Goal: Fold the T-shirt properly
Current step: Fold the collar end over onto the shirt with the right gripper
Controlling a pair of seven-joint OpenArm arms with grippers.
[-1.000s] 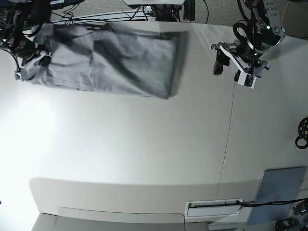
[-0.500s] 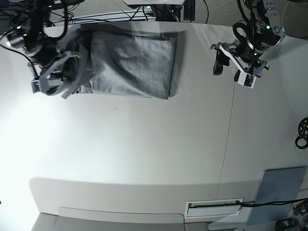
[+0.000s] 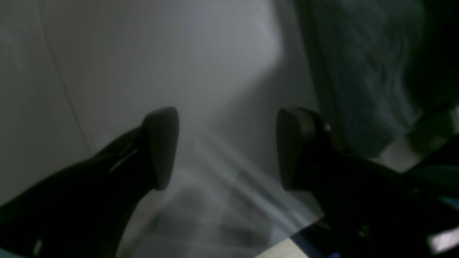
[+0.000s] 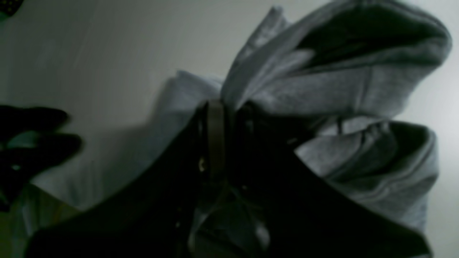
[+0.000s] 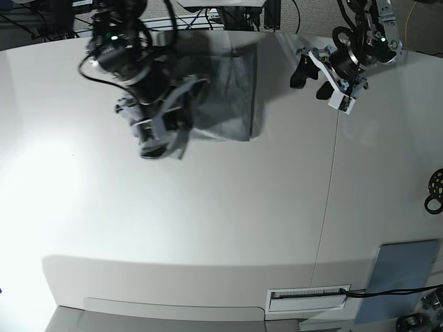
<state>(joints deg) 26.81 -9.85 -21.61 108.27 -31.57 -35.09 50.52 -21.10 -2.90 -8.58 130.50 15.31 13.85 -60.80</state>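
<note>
Next, my right gripper lets go of the bunched T-shirt edge on top of the shirt, just short of the shirt's flat side (image 5: 266, 109) facing my left gripper.
The heather-grey T-shirt (image 5: 232, 86) lies folded at the back middle of the white table (image 5: 208, 221). My right gripper (image 5: 163, 135) is shut on a bunched edge of the shirt and holds it raised over the shirt's left part. In the right wrist view the gripper (image 4: 215, 132) pinches folded grey cloth (image 4: 340, 89) that hangs in loops. My left gripper (image 5: 311, 79) is open and empty above the table, just right of the shirt. In the left wrist view its fingers (image 3: 161, 147) stand wide apart, with the shirt (image 3: 358, 71) at the upper right.
A grey-blue pad (image 5: 401, 277) lies at the front right corner. A black cable ring (image 5: 435, 190) sits at the right edge. A white slotted plate (image 5: 308, 299) is near the front edge. Cables and stands crowd the back edge. A seam (image 5: 331, 180) runs down the table.
My right arm has swung right with the shirt's left edge, carrying it over the shirt body. My left arm has moved up and left, closer to the shirt.
</note>
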